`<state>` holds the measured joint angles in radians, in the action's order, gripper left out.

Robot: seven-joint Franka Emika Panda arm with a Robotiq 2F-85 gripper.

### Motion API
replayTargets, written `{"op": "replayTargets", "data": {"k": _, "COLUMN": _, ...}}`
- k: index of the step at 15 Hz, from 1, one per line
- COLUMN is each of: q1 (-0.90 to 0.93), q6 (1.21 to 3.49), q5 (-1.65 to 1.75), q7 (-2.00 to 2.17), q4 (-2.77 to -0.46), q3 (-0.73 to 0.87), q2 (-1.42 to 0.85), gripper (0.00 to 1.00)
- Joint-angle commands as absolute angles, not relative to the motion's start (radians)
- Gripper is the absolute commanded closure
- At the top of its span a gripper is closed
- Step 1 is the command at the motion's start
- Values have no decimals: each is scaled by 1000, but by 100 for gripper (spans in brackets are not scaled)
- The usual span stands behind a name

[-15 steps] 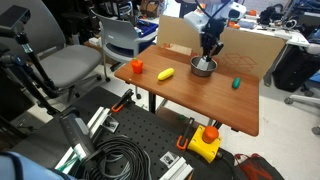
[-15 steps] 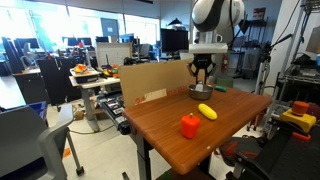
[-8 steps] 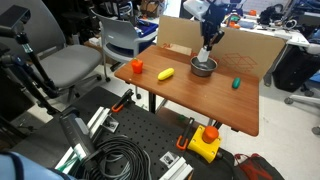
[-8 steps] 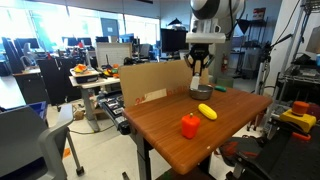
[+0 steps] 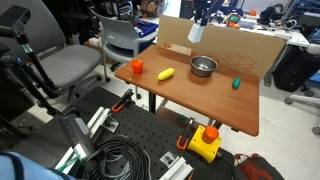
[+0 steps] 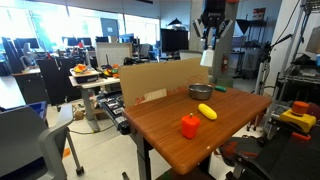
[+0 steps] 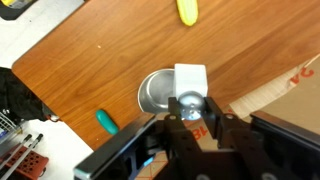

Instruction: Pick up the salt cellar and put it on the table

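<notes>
The robot's gripper needs to set the white salt cellar, now high above the steel bowl, down on the bare tabletop (image 5: 220, 109) (image 7: 80, 49) near the front edge, past the steel bowl.
My gripper (image 5: 198, 22) is shut on the white salt cellar (image 5: 196, 32) and holds it high in the air, well above the round steel bowl (image 5: 203, 66) on the reddish-brown table (image 5: 200, 95). In an exterior view the salt cellar (image 6: 206, 58) hangs under the gripper (image 6: 209, 42), above the bowl (image 6: 200, 91). In the wrist view the salt cellar (image 7: 190, 82) sits between the jaws (image 7: 190, 108), with the bowl (image 7: 156, 92) far below on the table (image 7: 90, 60).
On the table lie a yellow oblong object (image 5: 166, 74), an orange object (image 5: 136, 66) and a small green object (image 5: 236, 84). A cardboard sheet (image 5: 240, 50) stands along the far edge. A black perforated board (image 5: 140, 145) with cables lies at about table height next to the table.
The gripper has risen straight up from the steel bowl with the salt cellar in its jaws; it was down at the bowl one second ago.
</notes>
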<state>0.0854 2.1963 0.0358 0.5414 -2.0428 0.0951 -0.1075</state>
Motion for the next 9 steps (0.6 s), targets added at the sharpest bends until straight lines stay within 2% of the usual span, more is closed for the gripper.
{"op": "replayTargets", "data": {"k": 1, "q1": 41, "q6": 2126, "q5": 69, "q7": 412, "q4": -2159, "q3": 77, "q2": 21, "gripper": 93}}
{"op": "replayTargets", "data": {"k": 6, "q1": -25, "q6": 2228, "q5": 162, "q7": 361, "q4": -2287, "q3": 88, "q2": 45, "gripper": 93}}
{"op": "replayTargets", "data": {"k": 9, "q1": -63, "q6": 2388, "q5": 266, "q7": 431, "q4": -2360, "q3": 98, "q2": 12, "gripper": 93}}
